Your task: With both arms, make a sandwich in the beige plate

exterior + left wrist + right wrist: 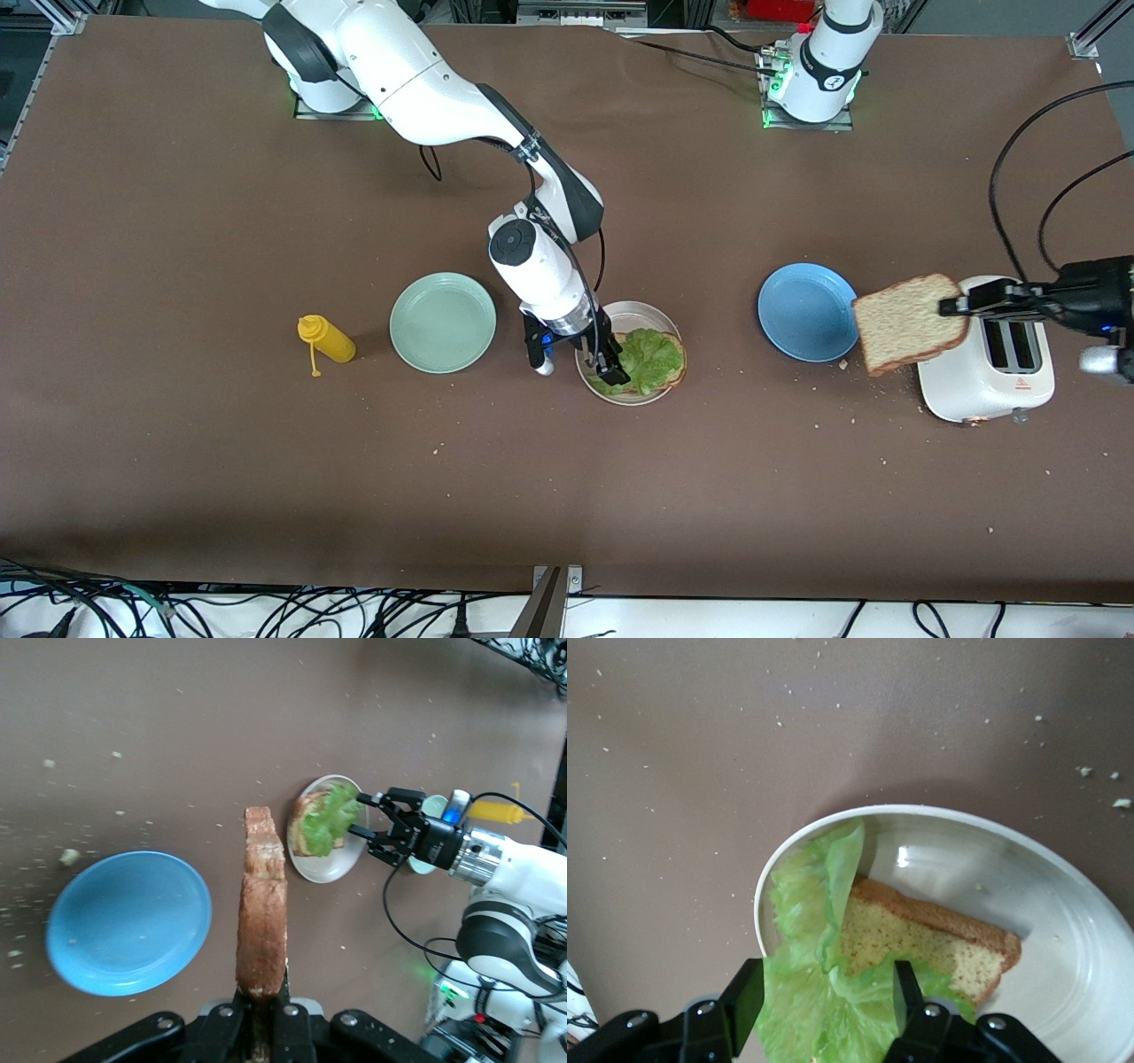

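The robot's left gripper will release the second toast slice on top of the ruffled green lettuce leaf [638, 358] [326, 825].
The beige plate [634, 315] holds one slice of speckled brown toast [921, 943] with a ruffled green lettuce leaf [653, 359] draped over it. My right gripper [605, 368] hangs low over the plate's edge toward the right arm's end, open. Its fingers [747, 992] stand apart on either side of the lettuce [815, 992]. My left gripper [952, 307] is shut on a second toast slice [908, 323], held nearly flat in the air between the blue plate and the toaster. In the left wrist view the held toast [263, 921] rises from the left gripper [263, 1005].
A blue plate [802, 310] lies beside the held toast. A white toaster [988, 363] stands at the left arm's end. A mint-green plate [443, 321] and a yellow mustard bottle [328, 338] lie toward the right arm's end. Crumbs dot the brown table.
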Controlling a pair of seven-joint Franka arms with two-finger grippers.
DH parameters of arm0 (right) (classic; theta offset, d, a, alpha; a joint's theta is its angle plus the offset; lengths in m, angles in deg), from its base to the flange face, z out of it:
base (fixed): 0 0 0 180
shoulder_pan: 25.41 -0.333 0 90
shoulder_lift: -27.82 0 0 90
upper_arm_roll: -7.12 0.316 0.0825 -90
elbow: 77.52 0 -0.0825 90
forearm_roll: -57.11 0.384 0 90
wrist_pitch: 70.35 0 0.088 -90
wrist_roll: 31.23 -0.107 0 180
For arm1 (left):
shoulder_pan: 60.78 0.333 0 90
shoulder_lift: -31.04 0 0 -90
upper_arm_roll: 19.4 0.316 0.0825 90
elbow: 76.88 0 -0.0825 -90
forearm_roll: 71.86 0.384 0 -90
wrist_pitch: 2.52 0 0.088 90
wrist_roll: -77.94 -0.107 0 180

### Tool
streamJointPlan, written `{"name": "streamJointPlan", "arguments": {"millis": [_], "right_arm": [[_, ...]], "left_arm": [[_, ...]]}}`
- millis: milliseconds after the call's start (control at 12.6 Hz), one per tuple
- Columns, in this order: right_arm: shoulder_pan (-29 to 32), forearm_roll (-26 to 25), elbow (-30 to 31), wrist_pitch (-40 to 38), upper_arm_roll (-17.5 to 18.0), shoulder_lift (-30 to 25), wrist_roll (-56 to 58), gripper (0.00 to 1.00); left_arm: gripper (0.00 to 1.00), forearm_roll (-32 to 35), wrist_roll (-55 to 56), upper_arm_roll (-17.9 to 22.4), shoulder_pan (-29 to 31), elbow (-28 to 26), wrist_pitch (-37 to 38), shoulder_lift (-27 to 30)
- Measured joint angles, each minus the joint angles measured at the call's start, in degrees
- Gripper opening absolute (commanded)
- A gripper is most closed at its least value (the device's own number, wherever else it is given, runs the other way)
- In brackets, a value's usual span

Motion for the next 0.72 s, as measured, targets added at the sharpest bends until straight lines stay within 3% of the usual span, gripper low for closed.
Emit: {"name": "streamJointPlan", "arguments": {"millis": [398, 557, 716], "right_arm": [[-0.03, -0.18, -1.63, -3.25, -1.89, -0.66, -0.01, 0.97], [0.14, -0.29, -2.53, -10.48, -4.4, -3.14, 0.02, 0.98], [0.95, -0.47, -2.88, -18.9, -6.12, -7.26, 1.51, 0.98]], "left_arm": [[0.0, -16.33, -0.12, -1.79, -6.9, -0.98, -0.06, -11.29], [0.0, -23.67, -2.49, -2.16, -8.84, -1.04, -0.16, -16.33], [0.0, -26.77, -6.45, -2.57, -10.56, -0.96, -1.08, -20.46]]}}
